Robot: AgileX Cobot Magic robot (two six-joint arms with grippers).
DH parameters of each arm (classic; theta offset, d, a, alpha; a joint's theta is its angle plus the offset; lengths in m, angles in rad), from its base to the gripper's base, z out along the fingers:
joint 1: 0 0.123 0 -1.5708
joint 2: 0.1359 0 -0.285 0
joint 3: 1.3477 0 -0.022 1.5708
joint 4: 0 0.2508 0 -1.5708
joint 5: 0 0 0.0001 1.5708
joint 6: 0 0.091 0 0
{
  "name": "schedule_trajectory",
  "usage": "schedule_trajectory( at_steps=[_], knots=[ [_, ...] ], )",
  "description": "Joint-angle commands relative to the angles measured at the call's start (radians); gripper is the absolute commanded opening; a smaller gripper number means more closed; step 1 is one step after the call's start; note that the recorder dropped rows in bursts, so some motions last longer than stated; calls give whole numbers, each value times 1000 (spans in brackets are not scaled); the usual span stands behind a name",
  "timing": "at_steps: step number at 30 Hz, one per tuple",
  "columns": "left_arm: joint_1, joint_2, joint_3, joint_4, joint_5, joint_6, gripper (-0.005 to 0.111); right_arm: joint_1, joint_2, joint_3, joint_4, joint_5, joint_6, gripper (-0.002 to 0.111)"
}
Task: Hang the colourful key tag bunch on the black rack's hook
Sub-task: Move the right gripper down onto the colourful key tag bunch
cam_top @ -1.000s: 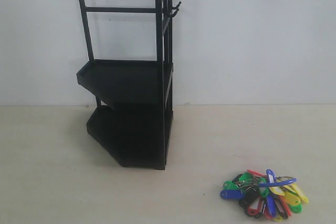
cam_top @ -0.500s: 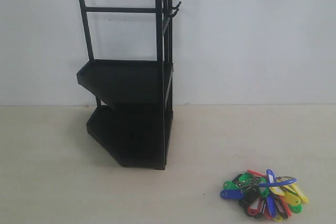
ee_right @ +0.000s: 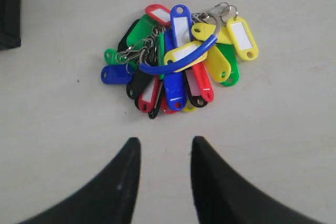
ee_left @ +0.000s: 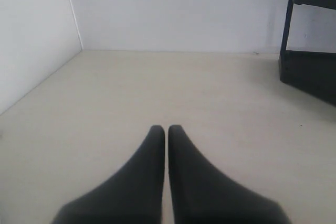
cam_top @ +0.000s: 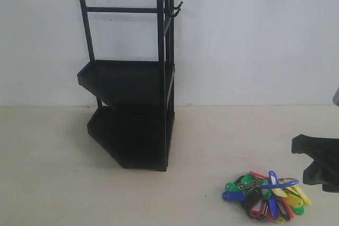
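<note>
My right gripper grabs the key tag bunch next by the blue loop's end (cam_top: 297,181) (ee_right: 214,37), where the blue cover meets bare metal.
The colourful key tag bunch (cam_top: 267,197) lies flat on the pale table at the front right, its blue loop (ee_right: 181,61) arching over the tags (ee_right: 178,59). My right gripper (cam_top: 304,157) has come in from the right edge, above and just right of the bunch; in its wrist view the gripper (ee_right: 165,145) is open and empty, a short way from the tags. The black rack (cam_top: 130,78) stands at the back left, its double-pronged hook (cam_top: 176,9) bare at the upper right post. My left gripper (ee_left: 166,129) is shut with nothing in it and is out of the exterior view.
A white wall rises behind the table, with a second wall (ee_left: 31,40) on the far side of the left gripper. The rack's lower tray (ee_left: 310,72) shows at the edge of the left wrist view. Pale tabletop (cam_top: 222,141) lies between rack and bunch.
My right gripper has entered the exterior view from the right edge, toward the bunch. The bunch and the rack have not moved.
</note>
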Motion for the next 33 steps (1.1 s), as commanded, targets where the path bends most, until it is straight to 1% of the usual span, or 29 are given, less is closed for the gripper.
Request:
schedule_trajectory(
  at_steps=[1,4,9,14,15,26,29,33],
  knots=[
    [-1,4,-2,0,-3,-6,4,-8,77,-4,76,-105,32,58],
    [-1,4,-2,0,-3,-6,4,-8,140,-4,134,-179,32,58],
    [-1,4,-2,0,-3,-6,4,-8,231,-4,202,-245,32,58],
    [-1,4,-2,0,-3,-6,4,-8,304,-4,213,-296,30,58],
    [-1,4,-2,0,-3,-6,4,-8,331,-4,241,-321,30,58],
    [-1,4,-2,0,-3,-6,4,-6,428,-4,301,-490,30,58],
    [-1,4,-2,0,-3,-6,4,-1,432,-6,301,-513,30,58],
    [-1,4,-2,0,-3,-6,4,-1,432,-28,301,-478,30,58]
  ],
)
